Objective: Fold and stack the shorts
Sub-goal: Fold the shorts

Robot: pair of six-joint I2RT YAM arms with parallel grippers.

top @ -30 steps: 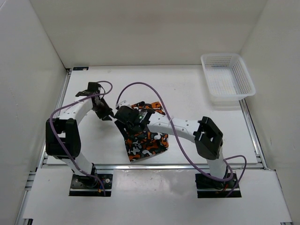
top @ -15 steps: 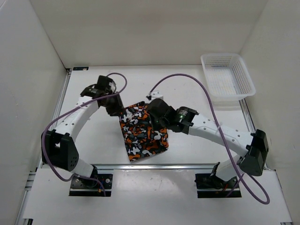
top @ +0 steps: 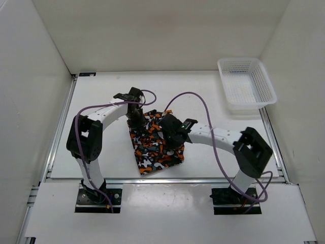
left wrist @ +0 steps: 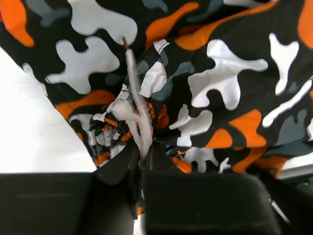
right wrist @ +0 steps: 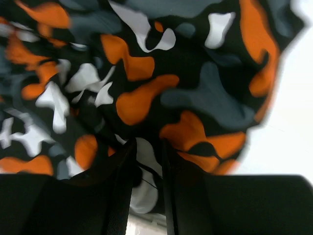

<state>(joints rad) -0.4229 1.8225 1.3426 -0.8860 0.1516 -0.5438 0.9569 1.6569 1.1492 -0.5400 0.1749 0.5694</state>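
My left gripper pinches the white drawstring with bunched shorts fabric, so I need to open and take the waistband [left wrist: 108,131] beside the drawstring.
The shorts [top: 154,147] lie as a folded camouflage bundle of orange, black, grey and white near the table's middle front. My left gripper [top: 136,118] sits at their far left corner. In the left wrist view it [left wrist: 143,155] is shut on a bunched fold of the shorts [left wrist: 230,73], together with the white drawstring [left wrist: 133,83]. My right gripper [top: 170,135] rests on the cloth's right side. Seen from the right wrist, its narrow jaws [right wrist: 146,152] are parted over the shorts [right wrist: 146,73], with cloth showing between the fingers.
A white plastic mesh basket [top: 246,89] stands at the back right corner. White walls close in the table on the left, back and right. Purple cables arc over both arms above the cloth.
My left gripper has come right onto the shorts' far left corner and closed on cloth and drawstring. The right arm has pulled in, its gripper settling on the cloth's right side.
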